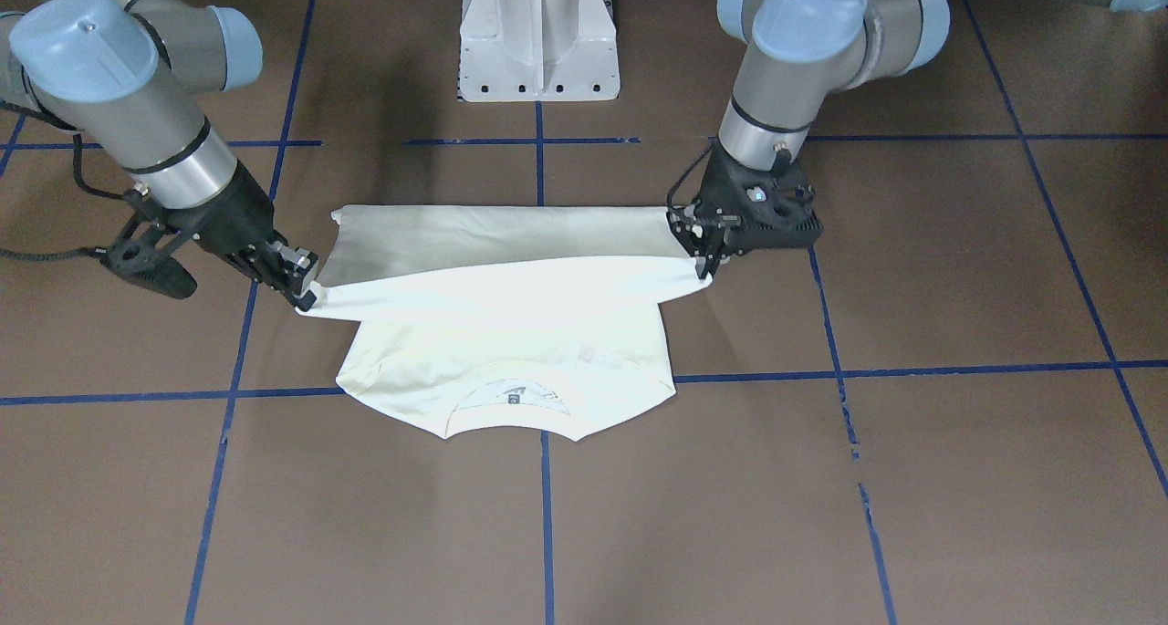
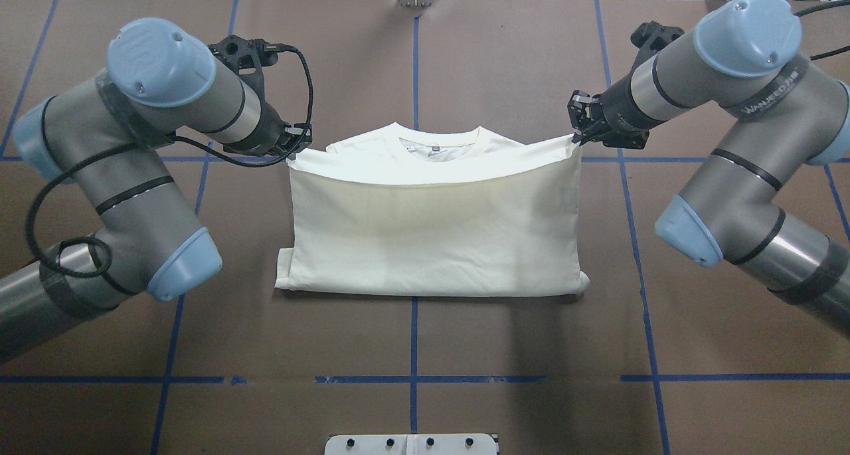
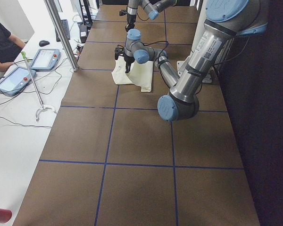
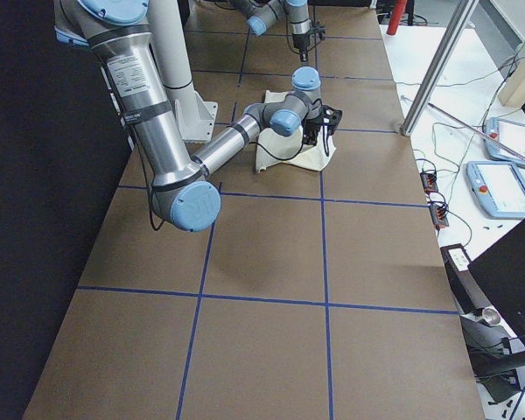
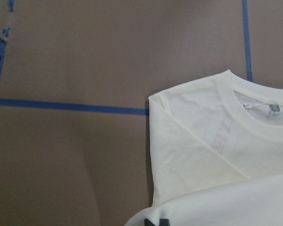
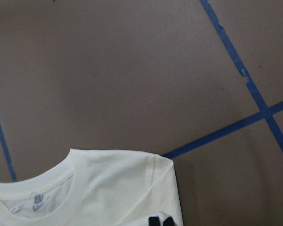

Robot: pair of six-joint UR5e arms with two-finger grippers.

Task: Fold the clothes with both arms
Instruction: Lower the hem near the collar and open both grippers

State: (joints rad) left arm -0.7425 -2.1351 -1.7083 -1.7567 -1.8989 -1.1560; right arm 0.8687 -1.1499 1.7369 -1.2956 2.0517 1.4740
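Observation:
The robot's left gripper will release the corner of the T-shirt's hem on the blue tape (image 1: 700, 380) (image 5: 122, 110) just outside the T-shirt's near shoulder.
The cream-white T-shirt (image 2: 431, 242) lies on the brown table, its lower part doubled over toward the collar (image 2: 441, 139). My left gripper (image 2: 295, 151) is shut on one corner of the raised hem, and my right gripper (image 2: 576, 133) is shut on the other corner. The hem edge is stretched taut between them, just above the shoulders. From the front, the left gripper (image 1: 707, 265) is on the right and the right gripper (image 1: 306, 296) on the left, with the T-shirt (image 1: 511, 351) plain side up. Both wrist views show the collar end (image 5: 203, 141) (image 6: 122, 188) below the held cloth.
The white pedestal base (image 1: 538, 41) stands at the robot's side of the table. Blue tape lines (image 2: 413, 378) grid the brown surface. A person (image 3: 2, 42), tablets (image 3: 45, 59) and a metal pole (image 3: 61, 33) are beside the table.

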